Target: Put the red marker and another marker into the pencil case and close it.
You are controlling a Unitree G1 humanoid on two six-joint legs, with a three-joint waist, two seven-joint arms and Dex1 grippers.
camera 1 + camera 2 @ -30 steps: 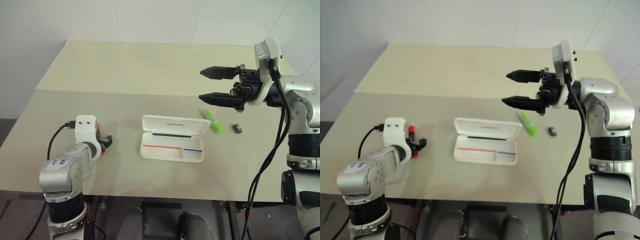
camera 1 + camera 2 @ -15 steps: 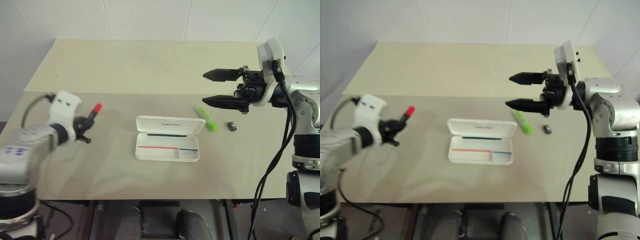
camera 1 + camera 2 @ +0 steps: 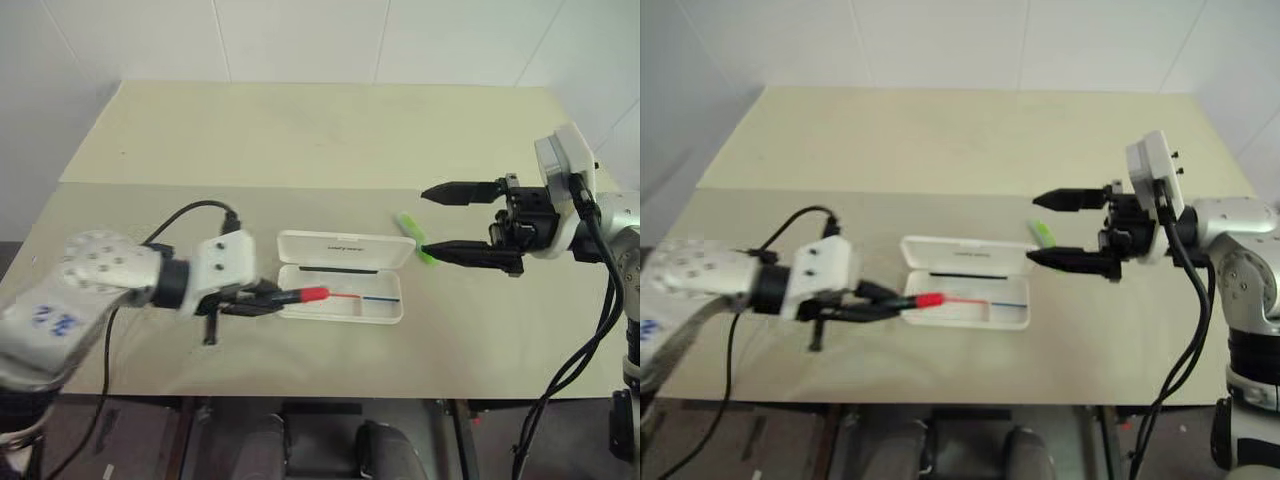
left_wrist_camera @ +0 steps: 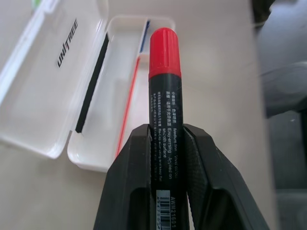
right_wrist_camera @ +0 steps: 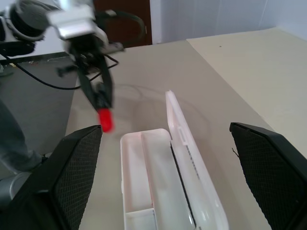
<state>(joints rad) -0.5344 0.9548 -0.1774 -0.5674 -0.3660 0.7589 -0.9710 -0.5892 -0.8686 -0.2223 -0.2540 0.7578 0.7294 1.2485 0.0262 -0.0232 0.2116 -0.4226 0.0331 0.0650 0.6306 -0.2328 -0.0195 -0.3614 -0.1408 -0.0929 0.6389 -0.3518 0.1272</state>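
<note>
The robot's left gripper should release the red marker in the tray (image 3: pixel 332 284) (image 4: pixel 110 92) between the black strip and the red line.
The red marker (image 3: pixel 300 296) is held about level, its red cap (image 4: pixel 164 48) pointing over the left end of the open pencil case's tray (image 3: pixel 345 316). My left gripper (image 3: pixel 262 301) is shut on the marker's black middle (image 4: pixel 164 120). The case lies flat with its white lid (image 3: pixel 345 247) folded back, red and blue lines showing inside. The lime-green marker (image 3: pixel 408 224) lies just right of the lid, partly hidden behind my right gripper (image 3: pixel 425 219). That gripper hovers open above the table, pointing left at the case (image 5: pixel 144 191), nothing between its fingers.
The beige table (image 3: pixel 300 140) has a seam running across it behind the case. A black cable (image 3: pixel 190 212) loops over my left wrist. The table's front edge (image 3: pixel 330 398) is close below the case.
My left arm lifted the red marker from the table's left side, swung it right and rolled, so it now points over the case. My right gripper drew back to the right, still open.
</note>
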